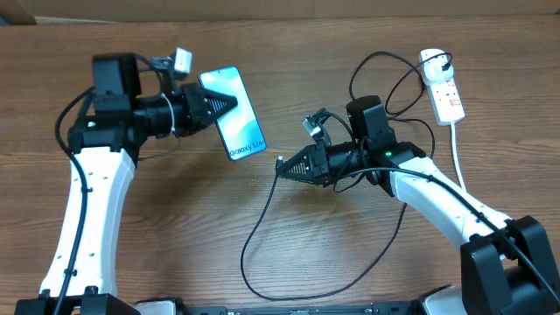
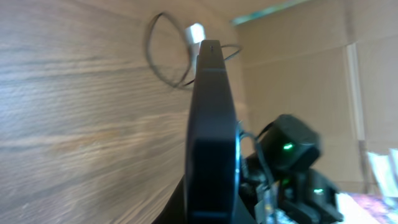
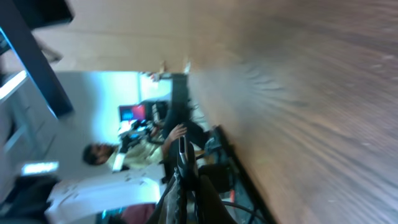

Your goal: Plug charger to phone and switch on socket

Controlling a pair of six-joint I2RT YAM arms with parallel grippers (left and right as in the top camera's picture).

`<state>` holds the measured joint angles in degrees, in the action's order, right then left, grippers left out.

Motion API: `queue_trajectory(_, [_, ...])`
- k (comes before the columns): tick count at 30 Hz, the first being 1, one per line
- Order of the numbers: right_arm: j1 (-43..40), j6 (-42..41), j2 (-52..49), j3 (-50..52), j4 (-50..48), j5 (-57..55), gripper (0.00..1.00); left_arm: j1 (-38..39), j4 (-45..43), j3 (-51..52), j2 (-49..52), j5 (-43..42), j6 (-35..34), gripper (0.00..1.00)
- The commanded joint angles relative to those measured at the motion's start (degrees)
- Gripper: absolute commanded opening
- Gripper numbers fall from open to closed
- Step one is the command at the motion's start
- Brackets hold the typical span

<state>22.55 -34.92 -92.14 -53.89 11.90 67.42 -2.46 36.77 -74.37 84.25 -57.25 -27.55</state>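
The charger's connector tip, now held a short way from the phone, will be released by my right gripper, which is going to leave it on the bare table (image 1: 321, 172) beneath the gripper's own body.
The phone (image 1: 236, 118), with its light blue screen facing up, is lifted off the table at an angle, and my left gripper (image 1: 227, 103) is shut on its upper edge. In the left wrist view the phone (image 2: 211, 124) shows edge-on as a dark slab between the jaws. My right gripper (image 1: 283, 166) is shut on the charger's small connector tip (image 3: 182, 152), a short way to the right of and below the phone's lower end. The charger's black cable (image 1: 244, 254) loops across the table and runs up to the white socket (image 1: 442, 87) at the far right.
The socket's thick white cord (image 1: 458, 149) runs down the right side, past the right arm. Black cable loops (image 1: 385, 79) lie between the right arm and the socket. A cardboard wall runs along the back edge of the table.
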Motion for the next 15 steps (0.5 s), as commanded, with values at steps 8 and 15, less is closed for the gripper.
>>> queue_trajectory(8, [3.54, -5.09, 1.38, 0.15, -11.41, 15.89, 0.04, -0.98, -1.86, -0.35, -0.5, -9.05, -5.88, 0.04])
queue_trajectory(15, [7.96, -16.65, 1.38, 0.15, -25.75, 15.82, 0.04, -0.9, -0.39, -0.35, -0.5, -9.22, -5.88, 0.04])
